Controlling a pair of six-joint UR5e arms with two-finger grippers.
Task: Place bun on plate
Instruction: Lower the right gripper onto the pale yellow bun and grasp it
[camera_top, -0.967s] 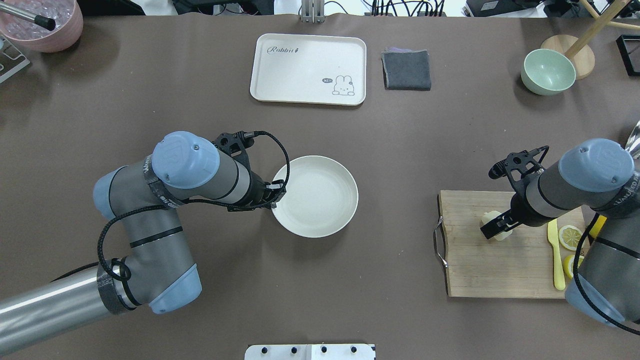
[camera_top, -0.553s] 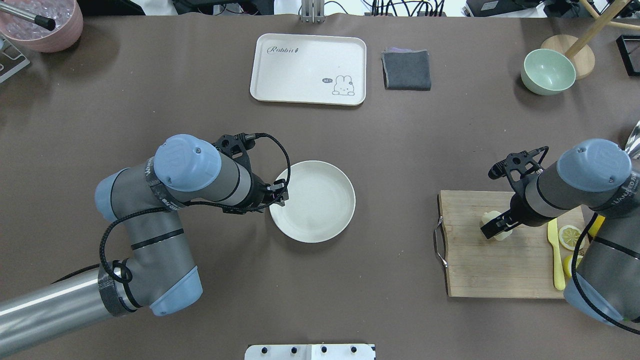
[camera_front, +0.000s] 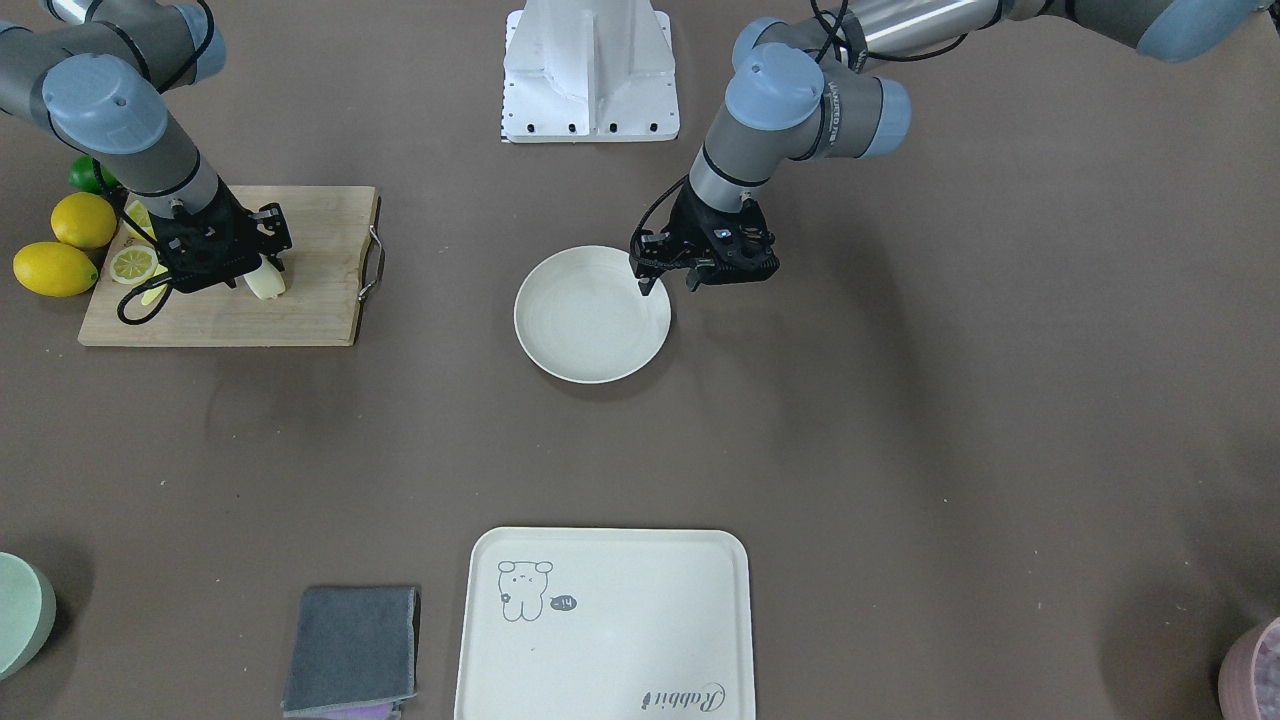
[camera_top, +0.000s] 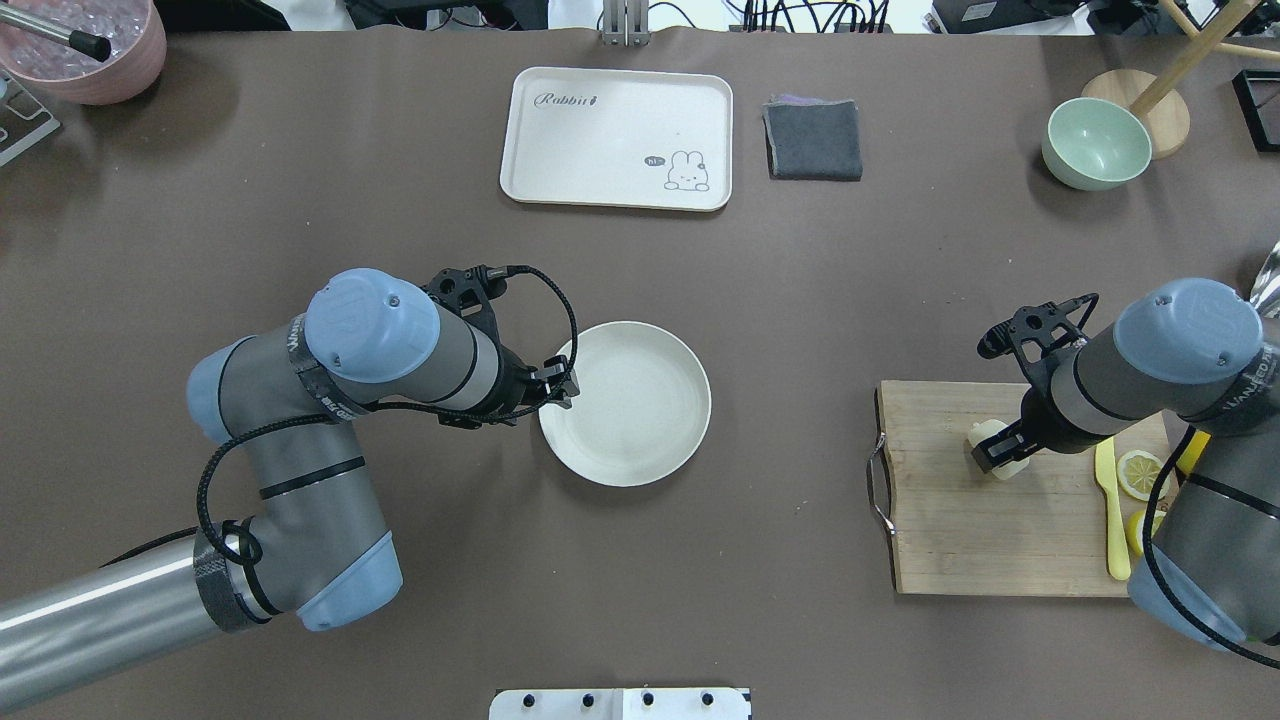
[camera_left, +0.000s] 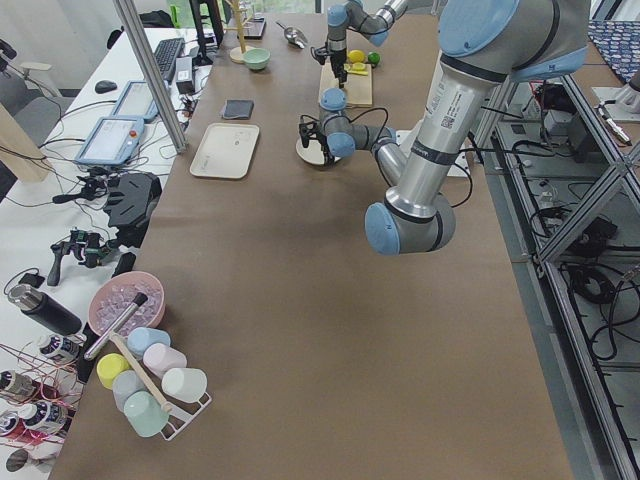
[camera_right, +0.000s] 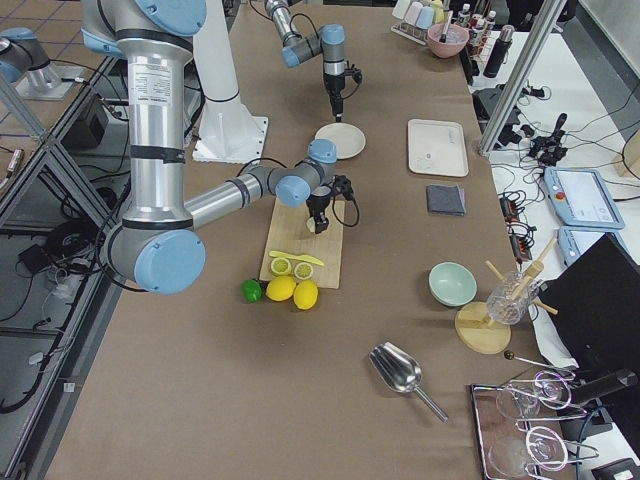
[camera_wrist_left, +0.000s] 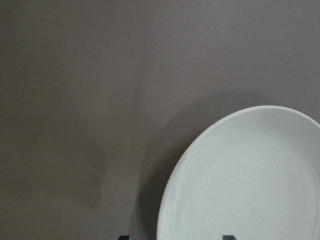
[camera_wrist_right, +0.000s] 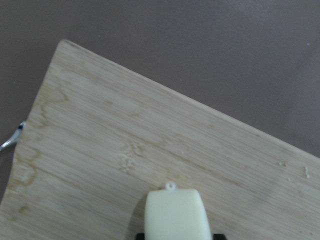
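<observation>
My right gripper is going to release the bun, still on the wooden cutting board, on the plate, just off its middle (camera_front: 587, 284) toward the white stand.
The plate (camera_top: 640, 430) is round, off-white and lies flat on the brown table near the centre; it also shows in the front view (camera_front: 580, 330). My left gripper (camera_top: 560, 385) stands open at the plate's left rim, its fingers straddling the rim (camera_wrist_left: 172, 210) in the left wrist view. The bun (camera_top: 1006, 468) is a small pale cream lump on the wooden cutting board (camera_top: 960, 540) at the right. My right gripper (camera_top: 995, 452) is shut on the bun, which fills the gap between its fingers (camera_wrist_right: 176, 215). From the front the bun (camera_front: 266, 285) pokes out below that gripper (camera_front: 250, 272).
A yellow knife (camera_top: 1112, 520) and lemon slices (camera_top: 1140, 472) lie on the board's right part, whole lemons (camera_front: 80, 220) beside it. At the far side are a cream tray (camera_top: 600, 140), a grey cloth (camera_top: 813, 140), a green bowl (camera_top: 1095, 145) and a pink bowl (camera_top: 90, 50).
The plate has come down and shifted slightly toward the robot with the left gripper at its rim. The right gripper edged a little down at the bun on the board.
</observation>
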